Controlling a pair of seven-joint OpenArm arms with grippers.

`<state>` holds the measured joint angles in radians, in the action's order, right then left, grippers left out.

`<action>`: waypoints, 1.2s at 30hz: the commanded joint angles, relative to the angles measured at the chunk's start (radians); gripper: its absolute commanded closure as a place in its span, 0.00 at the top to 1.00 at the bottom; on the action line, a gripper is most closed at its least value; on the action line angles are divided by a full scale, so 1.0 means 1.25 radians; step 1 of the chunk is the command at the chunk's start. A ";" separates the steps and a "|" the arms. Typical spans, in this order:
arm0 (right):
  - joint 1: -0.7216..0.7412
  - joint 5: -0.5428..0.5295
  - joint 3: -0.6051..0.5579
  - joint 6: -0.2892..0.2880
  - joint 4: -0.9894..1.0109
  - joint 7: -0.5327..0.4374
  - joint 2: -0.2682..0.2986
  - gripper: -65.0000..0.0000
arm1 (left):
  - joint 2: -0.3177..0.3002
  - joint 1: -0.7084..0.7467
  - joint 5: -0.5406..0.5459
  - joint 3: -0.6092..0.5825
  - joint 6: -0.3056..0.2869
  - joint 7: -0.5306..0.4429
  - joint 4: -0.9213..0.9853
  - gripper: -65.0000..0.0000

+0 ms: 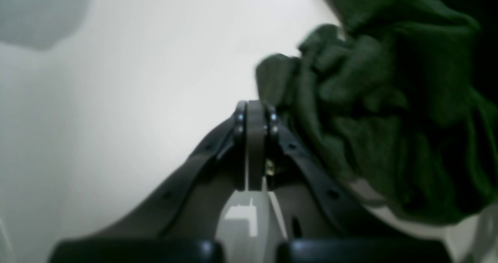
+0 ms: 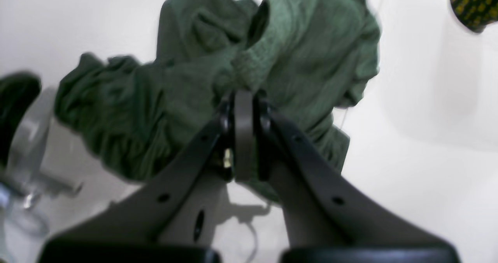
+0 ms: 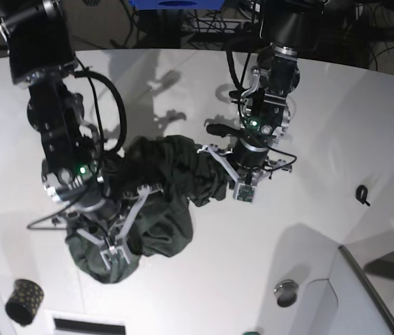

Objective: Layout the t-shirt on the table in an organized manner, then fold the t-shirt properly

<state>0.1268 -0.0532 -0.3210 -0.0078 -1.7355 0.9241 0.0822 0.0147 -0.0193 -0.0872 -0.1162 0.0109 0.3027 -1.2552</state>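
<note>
My left gripper is shut and empty beside the t-shirt's edge, so it should open and move over to the heap's front folds (image 3: 165, 240), nearer my right gripper.
The dark green t-shirt (image 3: 158, 188) lies crumpled in a heap on the white table (image 3: 322, 105), between my two arms. My right gripper (image 2: 243, 95) is shut on a bunch of the t-shirt (image 2: 194, 80), which drapes down from its tips. In the base view the right gripper (image 3: 116, 248) is over the heap's lower left part. My left gripper (image 1: 255, 107) is shut, with no cloth visible between its pads. The t-shirt (image 1: 381, 99) is bunched just to its right. In the base view the left gripper (image 3: 235, 183) is at the heap's right edge.
A small black gold-dotted cup (image 3: 24, 301) stands at the front left and shows in the right wrist view (image 2: 474, 4). A small black item (image 3: 362, 194) lies at the right. A round metal piece (image 3: 286, 292) and a grey panel (image 3: 371, 293) sit at the front right.
</note>
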 commanded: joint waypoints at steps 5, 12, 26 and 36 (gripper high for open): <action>-0.070 -0.001 -0.002 0.001 -0.078 -0.014 -0.003 0.00 | 0.005 -0.038 -0.001 -0.005 -0.002 -0.019 -0.013 0.00; -0.073 -0.001 0.003 0.001 -0.151 -0.011 0.008 0.00 | 0.032 -0.107 0.003 -0.007 -0.002 -0.019 0.061 0.00; -0.204 -0.001 0.007 0.000 -0.191 0.021 0.016 0.00 | 0.022 -0.234 0.434 -0.051 -0.004 0.086 0.117 0.00; -0.244 -0.001 0.006 0.000 -0.193 0.021 0.017 0.00 | 0.004 -0.372 0.507 -0.231 -0.004 0.069 0.272 0.50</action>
<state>-0.1875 -0.0551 -0.3141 -0.0082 -1.9572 0.9695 0.1013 0.0193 -0.4484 0.5468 -0.4099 0.0086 0.4183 -0.8970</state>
